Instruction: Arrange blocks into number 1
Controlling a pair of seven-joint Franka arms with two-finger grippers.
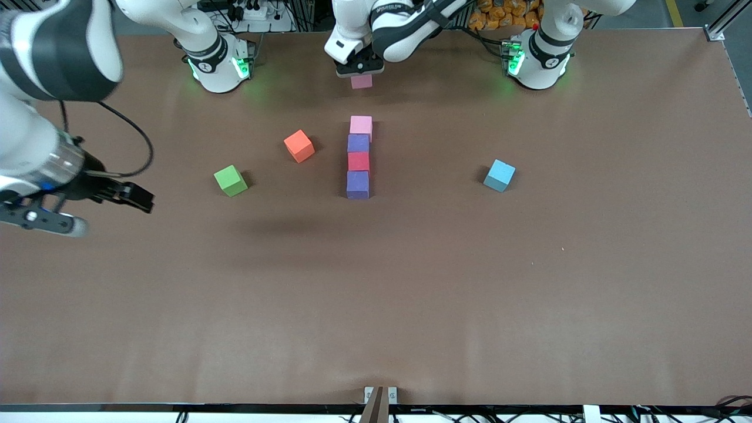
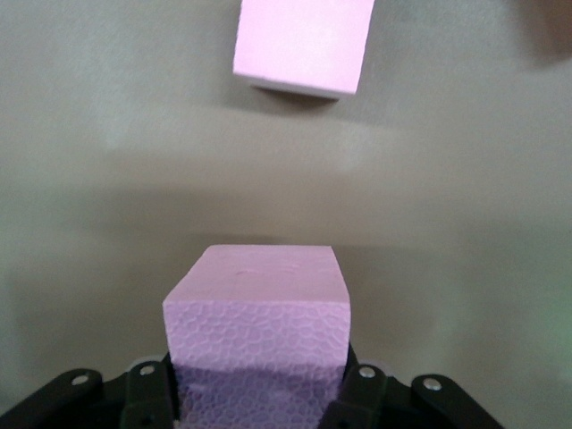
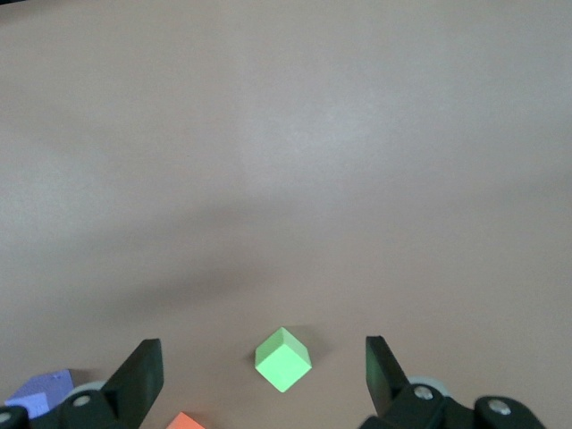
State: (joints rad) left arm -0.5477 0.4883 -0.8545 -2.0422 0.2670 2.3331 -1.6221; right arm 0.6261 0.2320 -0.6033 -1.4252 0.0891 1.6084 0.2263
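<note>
My left gripper is holding the light pink block. It will put the block down against the column's pink end, toward the arms' bases (image 1: 361,110) (image 2: 291,143).
Four blocks lie in a straight touching column on the table: a light pink block (image 1: 361,124) farthest from the front camera, then a purple block (image 1: 358,143), a red block (image 1: 358,160) and a second purple block (image 1: 358,184) nearest. My left gripper (image 1: 360,73) is shut on a second light pink block (image 1: 362,82) over the table between the column's pink end and the arms' bases. In the left wrist view this held block (image 2: 257,308) fills the jaws of the left gripper (image 2: 257,393), with the column's pink block (image 2: 304,40) ahead. My right gripper (image 1: 141,201) hangs open and holds nothing, toward the right arm's end.
An orange cube (image 1: 299,145) and a green cube (image 1: 230,180) lie beside the column toward the right arm's end. A light blue cube (image 1: 499,175) lies toward the left arm's end. The right wrist view shows the green cube (image 3: 283,359) below the open right gripper (image 3: 262,349).
</note>
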